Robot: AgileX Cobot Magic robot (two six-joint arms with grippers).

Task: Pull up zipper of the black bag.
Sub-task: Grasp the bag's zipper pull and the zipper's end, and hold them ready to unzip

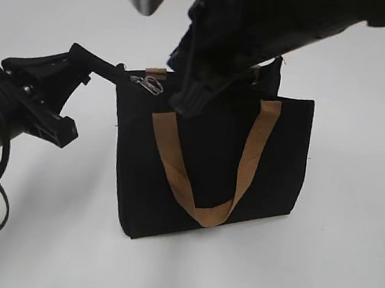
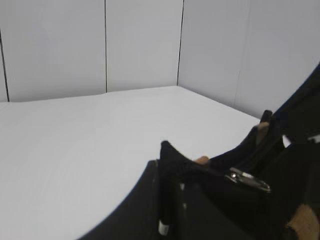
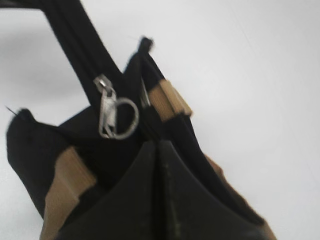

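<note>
The pull tab hangs free next to the closed fingers of the robot's right gripper, so that gripper should open and take its ring [image 1: 156,86] before it pulls along the zipper's line.
The black bag [image 1: 211,167] stands upright on the white table, its tan strap hanging down the front. The zipper [image 1: 149,83], a silvery pull tab with a ring, lies on the top edge near the bag's left end. It also shows in the left wrist view [image 2: 247,180] and the right wrist view [image 3: 112,112]. My left gripper [image 1: 107,70] is shut on the black fabric tail of the zip line at the bag's left corner [image 2: 167,157] and holds it taut. My right gripper [image 1: 185,103] is shut, and its tips [image 3: 159,147] sit against the top edge just beside the pull tab, which hangs free.
The white table [image 1: 332,257] surrounds the bag. White wall panels [image 2: 140,45] stand behind it. The right arm's dark body [image 1: 276,21] hangs over the bag's top and hides the right part of the zip line.
</note>
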